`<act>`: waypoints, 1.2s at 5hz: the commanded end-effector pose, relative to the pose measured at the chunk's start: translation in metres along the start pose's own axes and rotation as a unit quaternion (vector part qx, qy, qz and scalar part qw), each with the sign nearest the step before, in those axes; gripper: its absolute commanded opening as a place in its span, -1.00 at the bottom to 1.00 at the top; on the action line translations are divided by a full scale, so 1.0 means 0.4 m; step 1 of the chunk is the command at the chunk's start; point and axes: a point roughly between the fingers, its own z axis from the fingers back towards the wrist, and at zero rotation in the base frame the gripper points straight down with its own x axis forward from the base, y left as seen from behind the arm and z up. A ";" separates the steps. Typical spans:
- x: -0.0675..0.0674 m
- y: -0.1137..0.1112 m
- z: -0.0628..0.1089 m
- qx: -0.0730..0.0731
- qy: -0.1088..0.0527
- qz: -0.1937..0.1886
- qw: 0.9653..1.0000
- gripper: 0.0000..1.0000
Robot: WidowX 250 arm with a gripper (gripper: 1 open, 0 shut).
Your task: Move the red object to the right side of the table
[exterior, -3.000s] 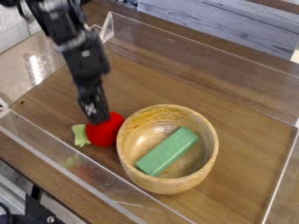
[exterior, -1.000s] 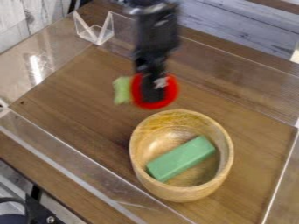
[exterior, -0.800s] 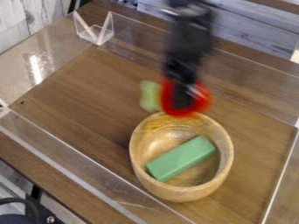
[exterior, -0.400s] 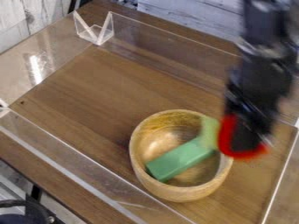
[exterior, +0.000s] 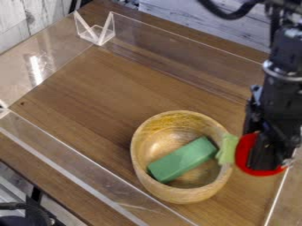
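Next, my gripper releases the red object on the table (exterior: 281, 147) close to the clear wall, across from the wooden bowl.
The red object (exterior: 262, 154), a small round red toy fruit with a green leaf at its left, hangs at the right end of the table (exterior: 106, 97), just right of the wooden bowl. My gripper (exterior: 267, 141) comes down from above and is shut on the red object. The black arm hides the top of the fruit. Whether the fruit touches the tabletop cannot be told.
A round light wooden bowl (exterior: 157, 131) stands at the front middle with a green rectangular block (exterior: 182, 159) lying in it. Low clear acrylic walls (exterior: 154, 31) border the table. The right wall stands close beside the gripper.
The arm has carried the red object from the left of the bowl, past the far side of the bowl, to the right end, and lowered it there.
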 end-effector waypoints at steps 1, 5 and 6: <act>0.022 0.018 0.044 0.010 -0.017 0.003 1.000 -1.00; -0.007 0.117 0.030 0.012 -0.014 -0.006 1.000 1.00; 0.017 0.116 0.005 0.020 -0.012 -0.017 1.000 -1.00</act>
